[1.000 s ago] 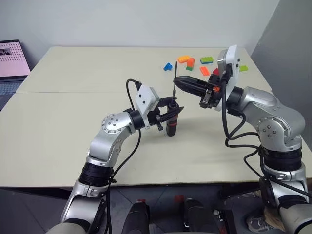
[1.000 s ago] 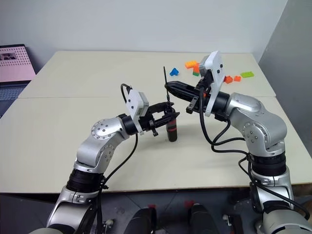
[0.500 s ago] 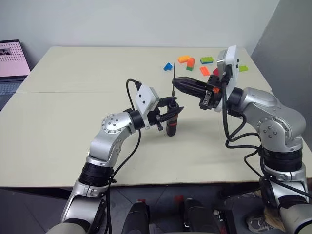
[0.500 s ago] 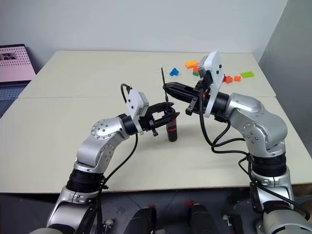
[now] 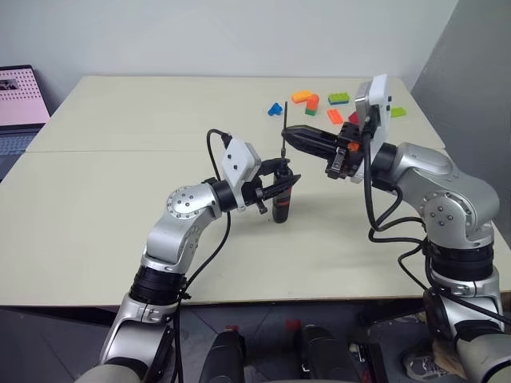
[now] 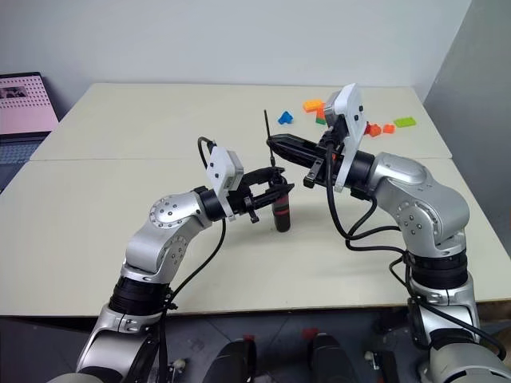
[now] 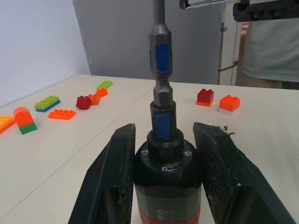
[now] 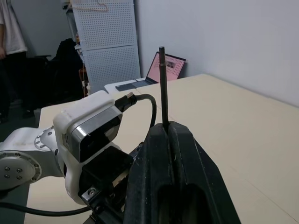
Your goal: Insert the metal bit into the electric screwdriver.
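The robot's right gripper needs to push the metal bit further down into the collar at the electric screwdriver's top [image 5: 283, 157]; it's too early to release the bit, as its thick end still stands above the collar.
The electric screwdriver [image 5: 280, 206], black with a red band low on its body, stands upright above the table with my left gripper [image 5: 279, 180] shut on its upper part. In the left wrist view both fingers [image 7: 117, 177] press on the screwdriver [image 7: 167, 186]. The metal bit [image 7: 160, 60] rises straight from the collar at the screwdriver's top, with its lower end in the socket. My right gripper [image 5: 289, 134] is shut on the bit [image 5: 285, 118] partway up. The thin tip [image 8: 162, 84] sticks out above the closed fingers [image 8: 170, 140].
Several coloured toy bricks [image 5: 313, 102] lie at the table's back right. A laptop [image 5: 17, 100] sits off the table's left edge. A seam [image 5: 104, 151] crosses the tabletop. A person [image 7: 271, 42] stands behind the table in the left wrist view.
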You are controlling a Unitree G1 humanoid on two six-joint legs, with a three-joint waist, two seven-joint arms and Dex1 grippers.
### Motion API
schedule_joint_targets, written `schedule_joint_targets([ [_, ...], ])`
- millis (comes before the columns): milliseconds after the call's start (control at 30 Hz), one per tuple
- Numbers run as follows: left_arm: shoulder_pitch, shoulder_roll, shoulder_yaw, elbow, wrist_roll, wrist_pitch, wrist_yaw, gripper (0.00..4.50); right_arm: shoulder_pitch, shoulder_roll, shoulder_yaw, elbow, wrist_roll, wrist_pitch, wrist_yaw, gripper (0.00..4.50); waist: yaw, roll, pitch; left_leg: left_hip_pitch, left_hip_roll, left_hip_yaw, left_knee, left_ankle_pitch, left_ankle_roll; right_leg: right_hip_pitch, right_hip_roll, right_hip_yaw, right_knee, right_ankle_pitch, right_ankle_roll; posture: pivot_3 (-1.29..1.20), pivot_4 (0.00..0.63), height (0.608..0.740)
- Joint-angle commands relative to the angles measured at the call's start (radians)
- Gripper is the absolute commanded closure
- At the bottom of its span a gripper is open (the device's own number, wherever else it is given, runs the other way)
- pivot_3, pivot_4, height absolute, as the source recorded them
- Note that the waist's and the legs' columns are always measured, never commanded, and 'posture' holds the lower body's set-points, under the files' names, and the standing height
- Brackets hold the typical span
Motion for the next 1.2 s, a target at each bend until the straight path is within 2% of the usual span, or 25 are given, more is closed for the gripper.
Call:
schedule_joint_targets([
  [33, 0.008, 0.005, -0.007, -0.020, 0.005, 0.001, -0.002, 2.92, -0.027, 0.003, -0.039, -0.010, 0.022, -0.009, -0.011, 4.50, 0.000, 0.000, 0.000, 0.000, 0.000, 0.000, 0.000, 0.000, 0.000, 0.000, 0.000, 0.000, 0.000, 0.000, 0.000, 0.00, 0.150, 0.740],
  [1200, 0.014, 0.003, -0.011, -0.027, 0.009, -0.003, -0.002, 2.92, 0.042, -0.046, 0.053, -0.037, -0.022, 0.047, 0.020, 4.50, 0.000, 0.000, -0.001, 0.001, 0.000, 0.000, 0.000, 0.000, 0.000, 0.001, 0.000, 0.000, 0.000, 0.000, 0.000, 0.00, 0.150, 0.740],
])
